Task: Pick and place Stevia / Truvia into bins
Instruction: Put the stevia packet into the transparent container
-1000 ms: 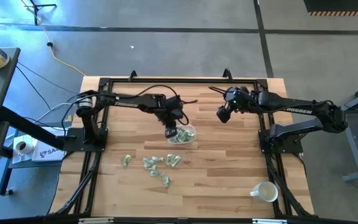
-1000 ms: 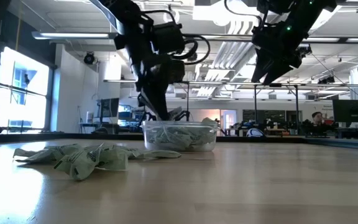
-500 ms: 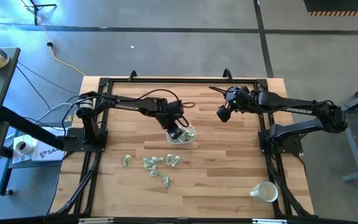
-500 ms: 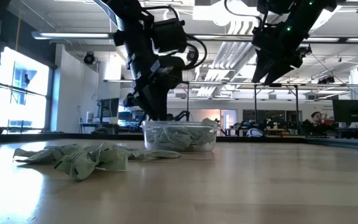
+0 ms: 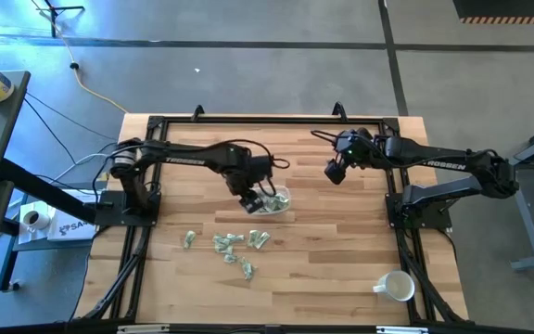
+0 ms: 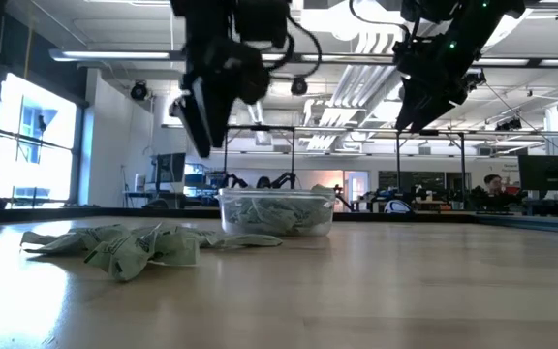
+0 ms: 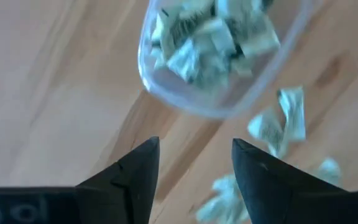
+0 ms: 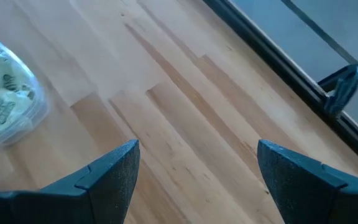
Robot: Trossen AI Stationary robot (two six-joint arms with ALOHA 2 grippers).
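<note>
My left gripper will close on the middle of the lone Stevia packet [image 5: 189, 239], which is lying on the wood by itself, away from the heap.
The clear bin [image 5: 273, 200] stands mid-table on its base, with several green-and-white Stevia packets [image 7: 213, 34] inside. More packets [image 5: 230, 245] lie loose on the wood nearer the front edge; in the low view they form a heap [image 6: 114, 247]. My left gripper [image 5: 247, 200] hangs open just above and left of the bin [image 6: 277, 211], fingers pointing down, nothing between them [image 7: 194, 158]. My right gripper [image 5: 334, 172] waits open in the air toward the far right, empty [image 8: 194, 180].
A white mug [image 5: 397, 286] stands on its base near the front right corner. The black frame rails [image 5: 267, 121] run around the table's edges. Bare wood lies between the bin and the mug.
My left gripper has risen out of the bin, shifted a little toward the table's left edge and rolled its wrist. Its fingers, shut and down in the bin a second ago, now stand apart. The bin has stayed in place.
</note>
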